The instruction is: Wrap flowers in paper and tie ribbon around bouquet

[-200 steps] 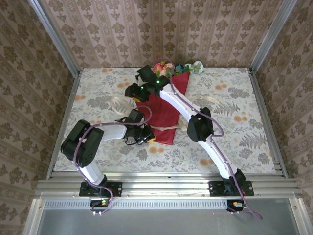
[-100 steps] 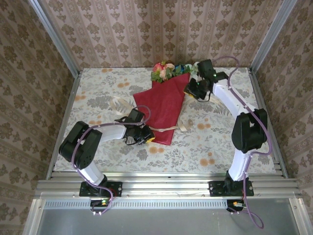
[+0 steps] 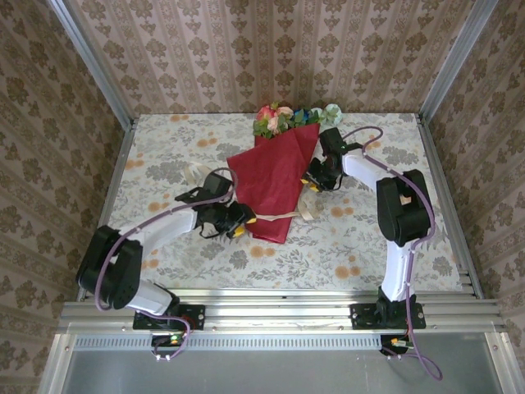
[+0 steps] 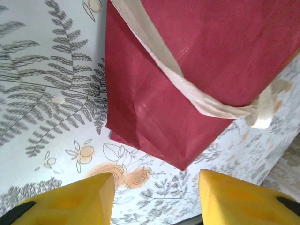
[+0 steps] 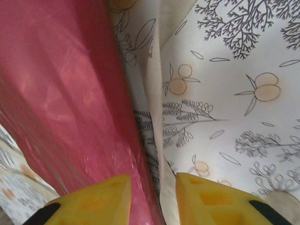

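Note:
Next, my left gripper grabs the cream ribbon at the cone's edge (image 3: 260, 217) and pulls it off, because the ribbon crosses the cone too close to its tip.
The bouquet (image 3: 275, 176) lies in the middle of the table, a tapering red paper (image 3: 271, 193) cone with the flowers (image 3: 283, 116) sticking out at its far end. The cream ribbon (image 3: 279, 215) crosses the cone near its tip and trails off both sides. My left gripper (image 3: 244, 226) is at the tip's left side. In the left wrist view it (image 4: 154, 190) is open over bare cloth, just short of the paper (image 4: 211, 47) and ribbon (image 4: 178, 79). My right gripper (image 3: 312, 182) is at the cone's right edge. Its (image 5: 153, 199) jaws stand narrowly apart over the paper's edge (image 5: 61, 93) and a ribbon strand (image 5: 152, 79).
A floral tablecloth (image 3: 164, 148) covers the table. Patterned walls and metal posts (image 3: 111, 90) close it in on three sides. A loose ribbon loop (image 3: 195, 174) lies left of the cone, another end (image 3: 310, 207) to its right. Purple cables run along both arms.
My right arm swung off the top of the bouquet, out to the right, then came in to the cone's right edge, its jaws narrowing. My left gripper opened beside the cone's tip.

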